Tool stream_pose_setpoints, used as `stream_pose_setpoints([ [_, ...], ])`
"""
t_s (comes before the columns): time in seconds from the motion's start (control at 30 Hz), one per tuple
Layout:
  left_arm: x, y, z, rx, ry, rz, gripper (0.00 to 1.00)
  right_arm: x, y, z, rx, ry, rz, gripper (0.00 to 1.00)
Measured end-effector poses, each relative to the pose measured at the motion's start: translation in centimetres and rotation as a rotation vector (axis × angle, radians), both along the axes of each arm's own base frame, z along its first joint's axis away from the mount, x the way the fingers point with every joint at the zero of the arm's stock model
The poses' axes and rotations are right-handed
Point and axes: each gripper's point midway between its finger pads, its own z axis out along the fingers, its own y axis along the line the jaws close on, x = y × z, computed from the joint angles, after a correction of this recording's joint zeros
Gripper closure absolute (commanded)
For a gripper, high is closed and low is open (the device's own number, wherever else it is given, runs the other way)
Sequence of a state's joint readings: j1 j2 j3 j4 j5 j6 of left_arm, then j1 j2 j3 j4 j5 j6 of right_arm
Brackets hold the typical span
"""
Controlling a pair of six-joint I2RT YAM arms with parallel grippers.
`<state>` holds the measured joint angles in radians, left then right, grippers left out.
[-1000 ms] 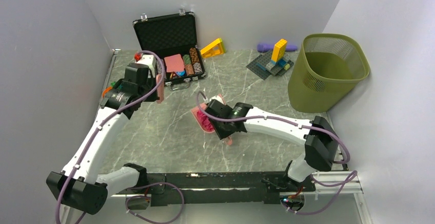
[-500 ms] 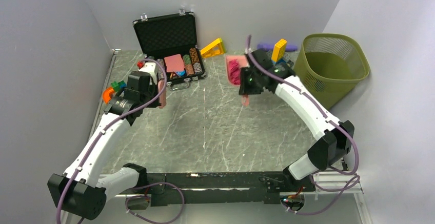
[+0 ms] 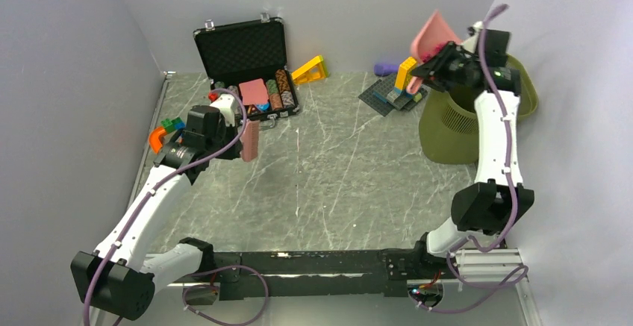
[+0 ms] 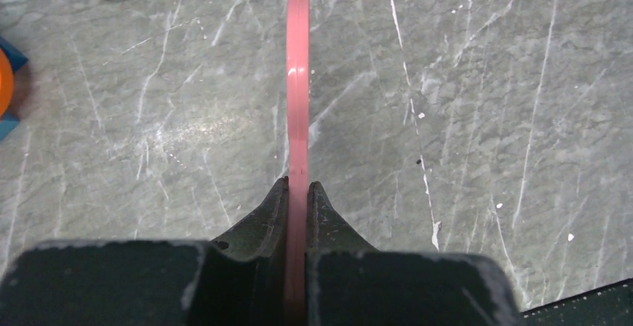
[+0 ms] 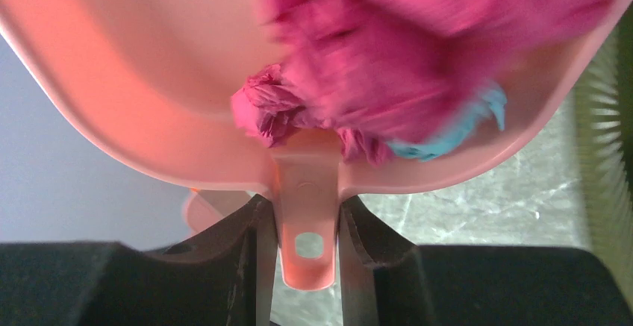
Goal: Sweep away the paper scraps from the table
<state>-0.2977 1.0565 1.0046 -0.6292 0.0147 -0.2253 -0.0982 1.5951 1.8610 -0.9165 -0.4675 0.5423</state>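
Observation:
The pink dustpan, held high beside the green bin's rim, will leave my right gripper on the table (image 3: 338, 126) between the black case and the block build.
My right gripper (image 3: 450, 63) is shut on the handle of a pink dustpan (image 3: 431, 33), held high and tilted beside the rim of the green bin (image 3: 448, 132). In the right wrist view the jaws (image 5: 306, 208) clamp the handle and the pan (image 5: 149, 80) holds the paper scraps (image 5: 388, 57): blurred magenta wads and a teal one (image 5: 466, 124). My left gripper (image 3: 237, 123) is shut on a pink brush (image 3: 250, 141) standing over the table (image 3: 336, 184) in front of the case. The left wrist view shows the thin handle (image 4: 298, 80) pinched between the jaws (image 4: 298, 186).
An open black case (image 3: 250, 54) with poker chips sits at the back left. A yellow wedge (image 3: 310, 69), a purple object (image 3: 384, 67) and a block build (image 3: 395, 91) line the back. Orange and green toys (image 3: 160, 133) lie by the left wall.
The right arm has carried the loaded dustpan from the table's middle up and back to the bin. The left arm has shifted the brush slightly right and nearer.

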Motion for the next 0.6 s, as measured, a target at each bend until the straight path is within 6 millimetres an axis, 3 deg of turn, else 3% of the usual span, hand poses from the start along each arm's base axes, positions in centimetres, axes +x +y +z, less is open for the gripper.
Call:
stream_pose_setpoints([
  [0.1,0.0,-0.4,0.0,-0.014,-0.001,-0.017,1.00,0.2,-3.7,0.8,0.150,-0.041,-0.088,1.00],
  [0.23,0.0,-0.8,0.2,-0.029,-0.006,-0.034,1.00,-1.4,-7.5,0.8,0.405,-0.090,-0.209,1.00],
  [0.6,0.0,-1.1,0.3,-0.041,-0.007,-0.047,1.00,-1.9,-6.4,2.8,0.862,-0.269,-0.130,1.00],
])
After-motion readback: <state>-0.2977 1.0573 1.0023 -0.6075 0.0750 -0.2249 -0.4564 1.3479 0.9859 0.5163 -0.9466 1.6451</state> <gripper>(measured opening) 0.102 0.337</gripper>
